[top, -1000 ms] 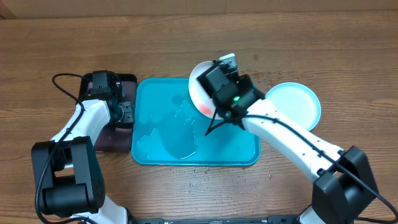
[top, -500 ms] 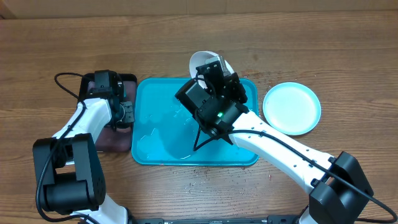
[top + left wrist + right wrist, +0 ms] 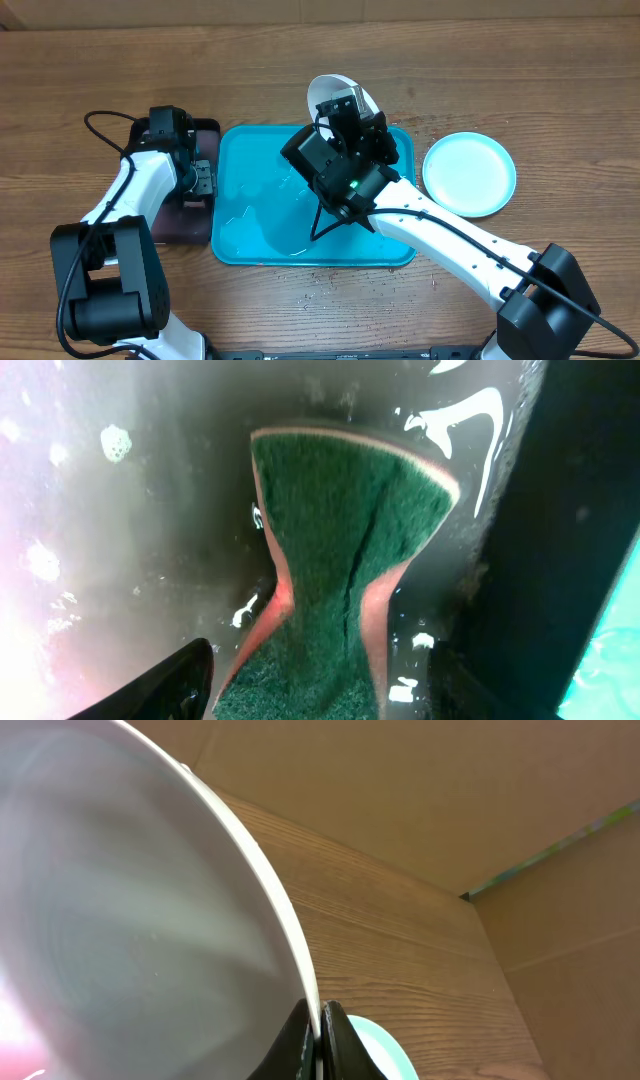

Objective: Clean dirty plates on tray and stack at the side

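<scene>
Next, I release the white plate, now on edge above the turquoise tray, from my right gripper on top of the light blue plate (image 3: 471,171) next to the turquoise tray.
My right gripper (image 3: 352,112) is shut on the rim of the white plate (image 3: 324,92). It holds the plate on edge above the far rim of the turquoise tray (image 3: 240,245). The right wrist view shows the fingers (image 3: 321,1020) pinching the plate (image 3: 120,920), with a red smear at its lower left. The light blue plate (image 3: 470,172) lies flat on the table to the right of the tray and also shows in the right wrist view (image 3: 378,1050). My left gripper (image 3: 200,180) is open, one finger on each side of the green sponge (image 3: 340,550). The yellow-green plate is out of view.
The sponge lies in a small dark black-rimmed tray (image 3: 170,225) left of the turquoise tray, wet with foam (image 3: 115,442). Water pools on the turquoise tray's floor. A cardboard wall (image 3: 420,790) stands behind the table.
My right arm rose, carrying the white plate on edge over the tray's far rim. My left gripper shifted slightly away over the dark tray.
</scene>
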Controlling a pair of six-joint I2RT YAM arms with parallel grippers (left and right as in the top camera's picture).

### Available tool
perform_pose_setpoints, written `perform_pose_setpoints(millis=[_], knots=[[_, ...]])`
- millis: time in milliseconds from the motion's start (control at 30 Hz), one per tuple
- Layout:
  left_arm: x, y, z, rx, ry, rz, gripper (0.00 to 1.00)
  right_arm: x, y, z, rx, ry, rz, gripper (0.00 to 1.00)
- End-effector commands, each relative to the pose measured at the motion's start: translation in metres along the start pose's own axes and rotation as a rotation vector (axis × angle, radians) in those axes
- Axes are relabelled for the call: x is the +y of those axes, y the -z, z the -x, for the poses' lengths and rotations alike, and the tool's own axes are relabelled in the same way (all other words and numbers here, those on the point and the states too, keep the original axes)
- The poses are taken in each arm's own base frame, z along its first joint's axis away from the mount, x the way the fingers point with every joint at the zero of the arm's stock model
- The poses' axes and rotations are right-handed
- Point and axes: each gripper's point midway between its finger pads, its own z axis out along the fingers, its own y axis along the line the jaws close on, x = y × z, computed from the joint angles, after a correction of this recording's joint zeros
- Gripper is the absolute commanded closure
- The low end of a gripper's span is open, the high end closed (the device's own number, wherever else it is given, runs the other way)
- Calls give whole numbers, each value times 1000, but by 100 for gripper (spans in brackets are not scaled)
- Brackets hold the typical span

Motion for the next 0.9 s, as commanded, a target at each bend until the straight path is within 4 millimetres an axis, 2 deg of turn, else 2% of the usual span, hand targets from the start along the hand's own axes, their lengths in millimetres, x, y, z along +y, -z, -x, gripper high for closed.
perform_pose_setpoints(millis=[0,67,100,133,167,200,233,400,500,533,600,633,667,767,867], knots=[[2,-3,-12,18,6,7,36,-16,8,18,-37,-67,-22,96],[3,-4,-12,15,6,15,40,-16,8,18,-37,-67,-22,96],[4,-4,-10,7,7,22,51,-16,8,18,-37,-67,-22,96],[5,-4,-9,5,7,23,57,-16,8,18,-37,-67,-22,96],[6,-4,-9,2,8,29,69,-16,8,18,-37,-67,-22,96],[6,-4,-9,2,8,33,88,-16,8,18,-36,-67,-22,96],[7,-4,-9,2,8,40,96,-16,8,18,-36,-66,-22,96],[19,-1,-7,-1,28,107,96,-16,8,18,-36,-66,-22,96],[21,8,3,-24,45,112,96,-16,8,18,-37,-67,-22,96],[20,11,8,-37,47,106,91,-16,8,18,-37,-67,-22,96],[20,18,19,-69,52,101,47,-16,8,18,-36,-66,-22,96],[19,21,24,-82,54,95,30,-16,8,18,-37,-67,-22,96],[16,24,29,-98,55,79,23,-16,8,18,-36,-67,-22,96],[9,27,44,-148,61,38,16,-16,8,18,-36,-67,-22,96],[5,27,54,-187,63,13,15,-16,8,18,-36,-67,-22,96]])
